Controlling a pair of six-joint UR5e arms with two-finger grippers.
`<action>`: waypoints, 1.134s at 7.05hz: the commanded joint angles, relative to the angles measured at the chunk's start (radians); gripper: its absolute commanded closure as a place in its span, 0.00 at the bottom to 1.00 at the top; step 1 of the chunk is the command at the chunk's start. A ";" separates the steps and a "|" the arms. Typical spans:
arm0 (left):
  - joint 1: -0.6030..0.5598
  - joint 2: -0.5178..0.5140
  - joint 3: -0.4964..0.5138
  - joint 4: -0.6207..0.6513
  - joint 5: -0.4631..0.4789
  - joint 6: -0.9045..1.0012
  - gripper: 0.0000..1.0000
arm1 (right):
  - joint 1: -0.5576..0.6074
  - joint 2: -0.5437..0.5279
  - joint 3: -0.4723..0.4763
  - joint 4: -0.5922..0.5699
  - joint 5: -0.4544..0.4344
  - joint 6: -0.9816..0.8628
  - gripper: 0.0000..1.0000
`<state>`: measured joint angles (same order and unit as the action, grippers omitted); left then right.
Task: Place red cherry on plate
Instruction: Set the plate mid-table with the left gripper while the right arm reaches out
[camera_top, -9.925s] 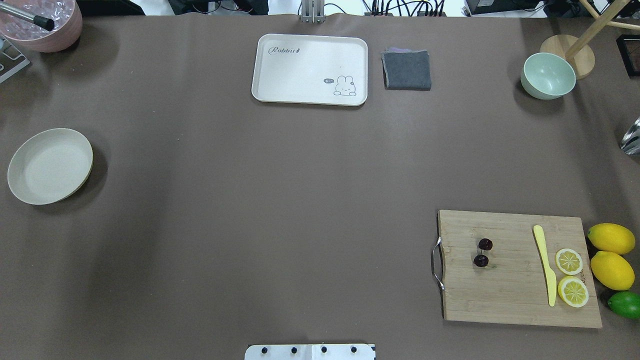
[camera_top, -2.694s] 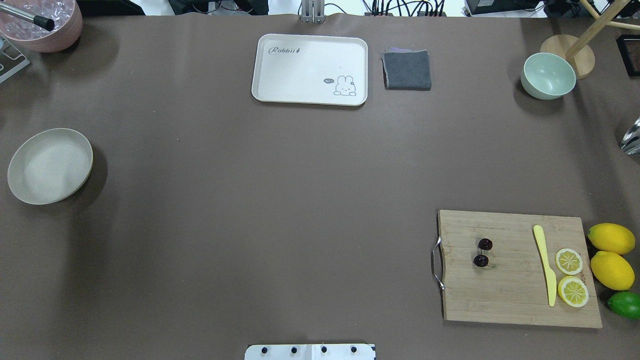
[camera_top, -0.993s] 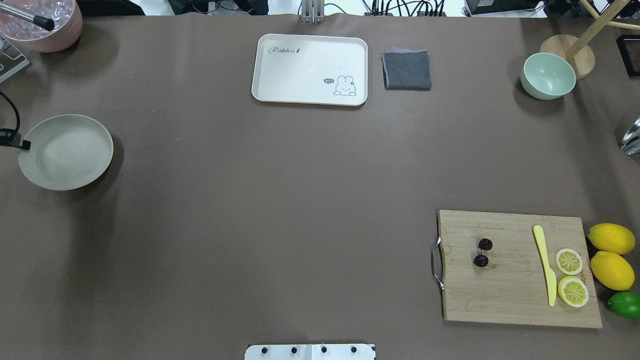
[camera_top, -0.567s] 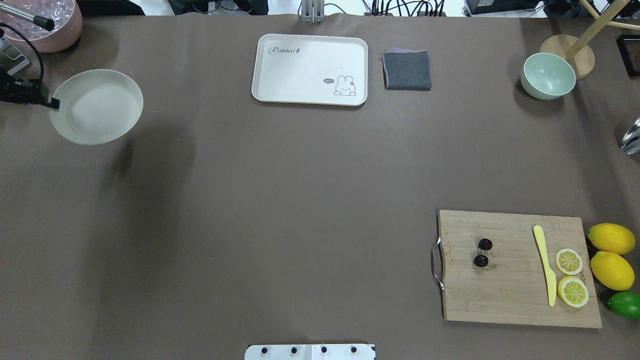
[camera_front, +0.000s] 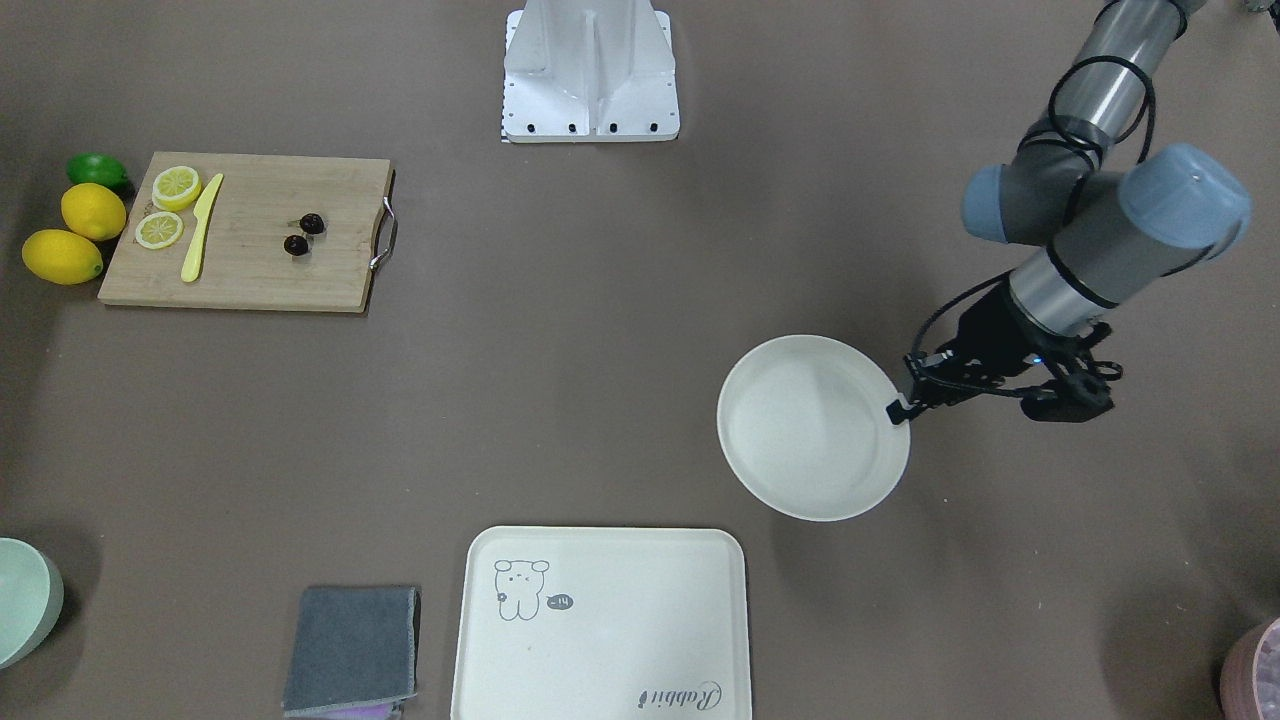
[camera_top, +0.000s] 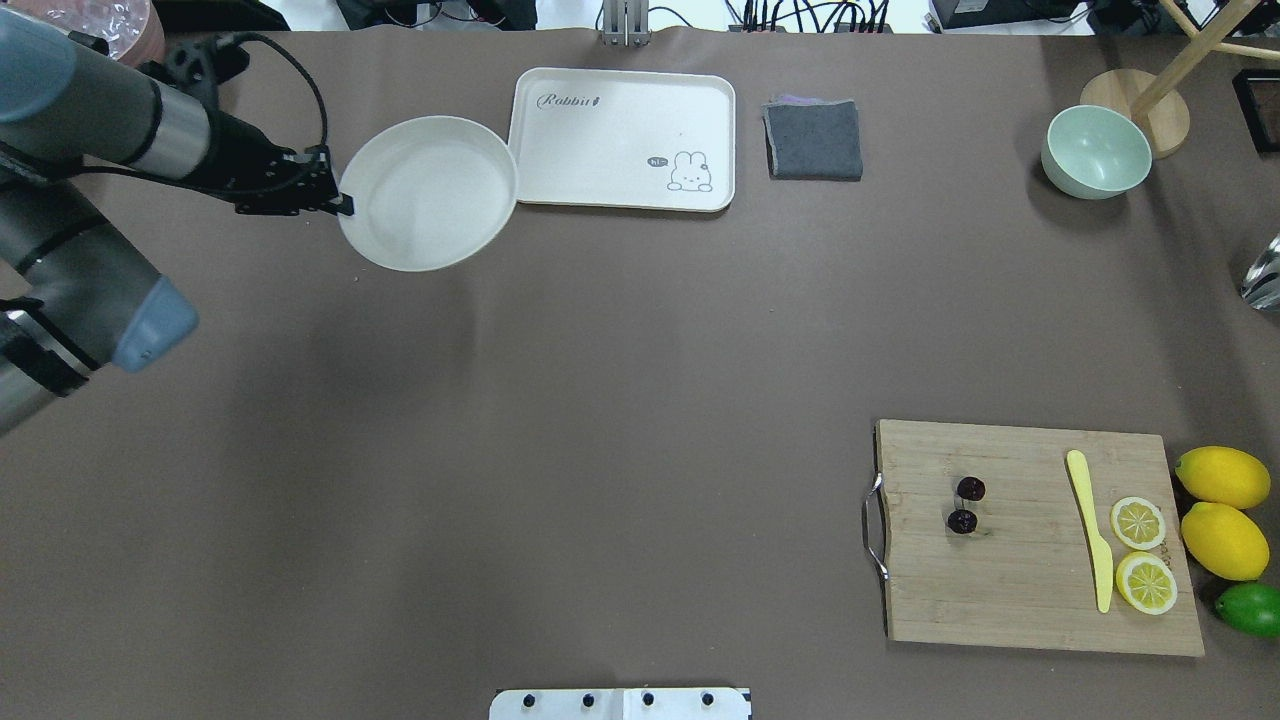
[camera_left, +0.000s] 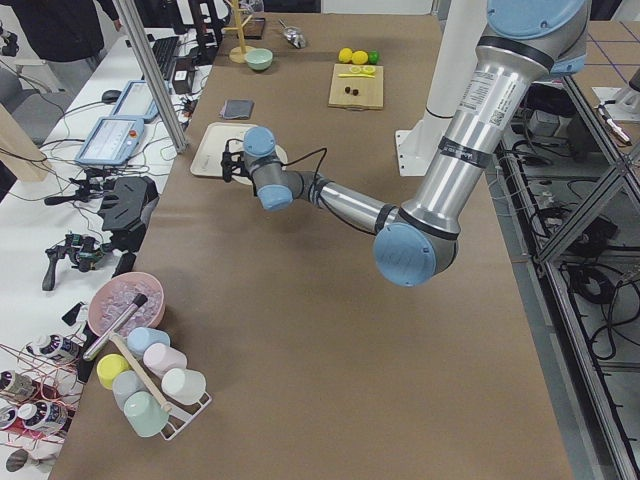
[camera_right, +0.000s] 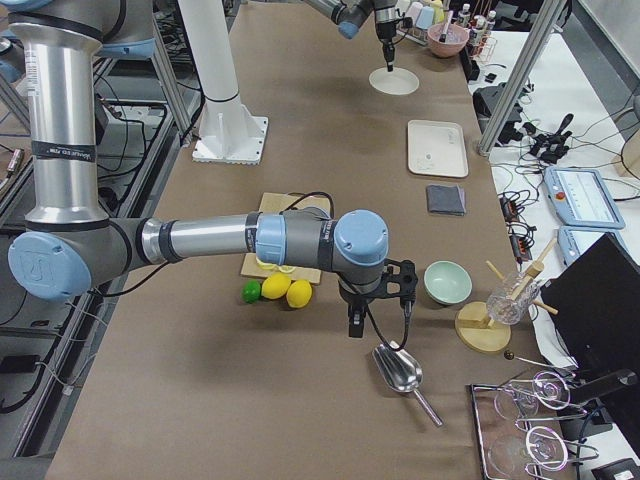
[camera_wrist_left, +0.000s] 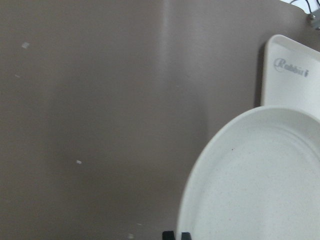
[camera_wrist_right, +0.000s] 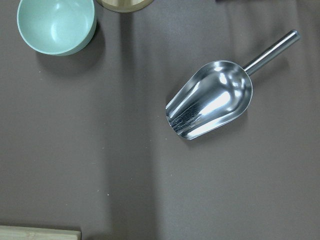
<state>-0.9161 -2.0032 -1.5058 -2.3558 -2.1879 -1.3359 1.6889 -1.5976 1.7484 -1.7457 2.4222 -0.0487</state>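
Note:
Next, I set the cream plate on the bare table (camera_front: 597, 358) between the rabbit tray and the white base, using my left gripper.
The red cherry (camera_top: 965, 505), a dark joined pair, lies on the wooden cutting board (camera_top: 1040, 600) at the near right; it also shows in the front view (camera_front: 303, 234). My left gripper (camera_top: 340, 205) is shut on the left rim of the cream plate (camera_top: 428, 193), which hangs just above the table beside the rabbit tray. In the front view the same gripper (camera_front: 898, 408) pinches the plate (camera_front: 812, 428). The left wrist view shows the plate (camera_wrist_left: 260, 190) filling the lower right. My right gripper (camera_right: 355, 325) hovers near the lemons, far from the cherry; I cannot tell whether it is open or shut.
A rabbit tray (camera_top: 620, 138), a grey cloth (camera_top: 813, 140) and a pale green bowl (camera_top: 1096, 150) line the far side. A yellow knife (camera_top: 1090, 530) and lemon slices lie on the board, two lemons (camera_top: 1222, 510) and a lime beside it. A metal scoop (camera_wrist_right: 210, 100) lies under my right wrist.
The left arm has come into view and carried the plate from the table's left edge up and rightward to the tray's left side. The cherry has stayed put.

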 joint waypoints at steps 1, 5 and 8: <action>0.184 -0.066 -0.099 0.132 0.193 -0.071 1.00 | -0.002 0.002 0.002 0.002 0.001 0.001 0.00; 0.379 -0.104 -0.056 0.150 0.422 -0.072 1.00 | -0.003 0.002 0.002 0.000 0.017 0.003 0.00; 0.405 -0.127 -0.028 0.150 0.467 -0.133 0.02 | -0.003 0.002 0.009 0.000 0.023 0.004 0.00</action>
<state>-0.5156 -2.1223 -1.5393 -2.2058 -1.7295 -1.4355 1.6859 -1.5953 1.7534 -1.7457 2.4431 -0.0457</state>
